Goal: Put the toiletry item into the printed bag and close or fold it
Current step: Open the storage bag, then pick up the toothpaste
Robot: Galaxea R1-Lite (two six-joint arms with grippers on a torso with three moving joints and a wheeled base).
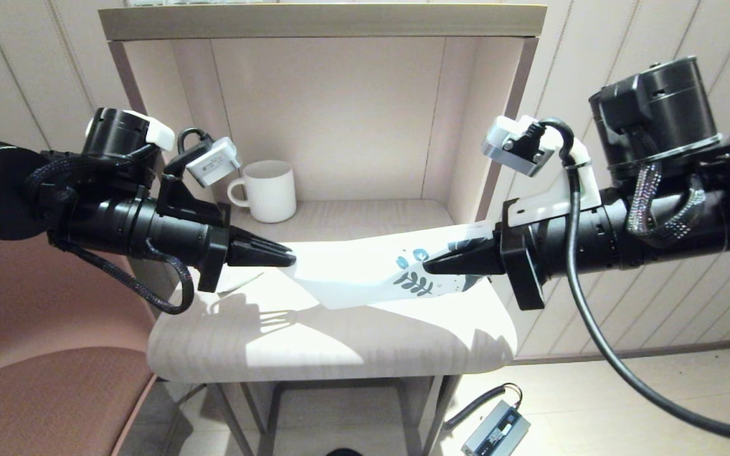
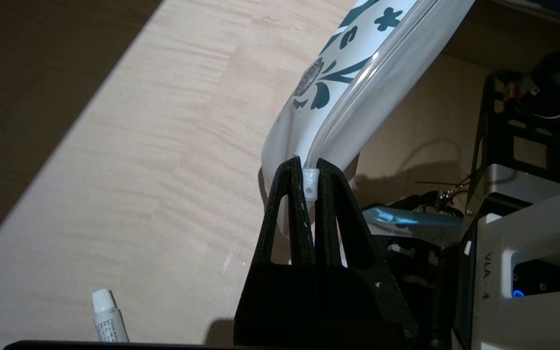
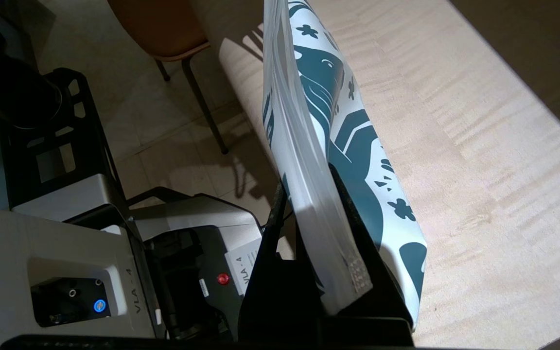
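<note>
Next, my left gripper takes the bag's side (image 2: pixel 276 156) below the zip slider it pinches at the printed bag's plain end, and pushes the bag's opening open.
The printed bag (image 1: pixel 352 272) hangs stretched between both grippers, a little above the table (image 1: pixel 314 342). Its leaf-print end is towards my right. My left gripper (image 1: pixel 289 258) is shut on the plain end, pinching the small clear zip slider (image 2: pixel 311 183) between its fingertips (image 2: pixel 304 165). My right gripper (image 1: pixel 431 267) is shut on the printed end, with the zip strip (image 3: pixel 304 160) running edge-on between its fingers (image 3: pixel 306 180). The toiletry item (image 2: pixel 107 316), a slim white tube with a cap, lies on the table under my left arm, outside the bag (image 2: pixel 353 73).
A white ribbed mug (image 1: pixel 270 190) stands at the back left of the table inside the shelf alcove. A brown chair (image 1: pixel 35 354) is at my left. A small device with a cable (image 1: pixel 495 434) lies on the floor at the right.
</note>
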